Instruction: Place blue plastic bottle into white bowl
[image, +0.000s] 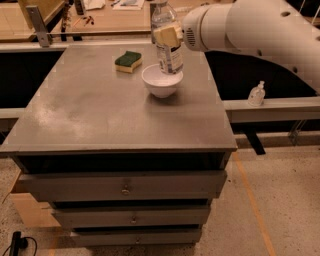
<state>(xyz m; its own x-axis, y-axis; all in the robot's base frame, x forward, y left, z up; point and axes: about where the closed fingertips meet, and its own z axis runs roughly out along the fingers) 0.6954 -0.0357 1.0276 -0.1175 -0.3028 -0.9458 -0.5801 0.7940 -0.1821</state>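
My gripper is going to release the plastic bottle inside the white bowl (157, 80), a little toward the sponge. The bottle is now just over the bowl's rim.
The plastic bottle (167, 42) is a tall clear bottle with a white label. It stands nearly upright, its base just over the right rim of the white bowl (161, 81); I cannot tell whether they touch. My gripper (168, 35) comes in from the right on the white arm and is shut on the bottle's upper body, with a tan finger pad (167, 35) across its front. The bowl sits on the grey table (100, 115), toward the back middle. The bottle's cap is cut off by the top edge.
A green-and-yellow sponge (128, 61) lies left of the bowl. A small pump-top dispenser bottle (257, 94) stands on a ledge to the right, off the table. The white arm (260, 30) spans the upper right. Drawers are below the tabletop.
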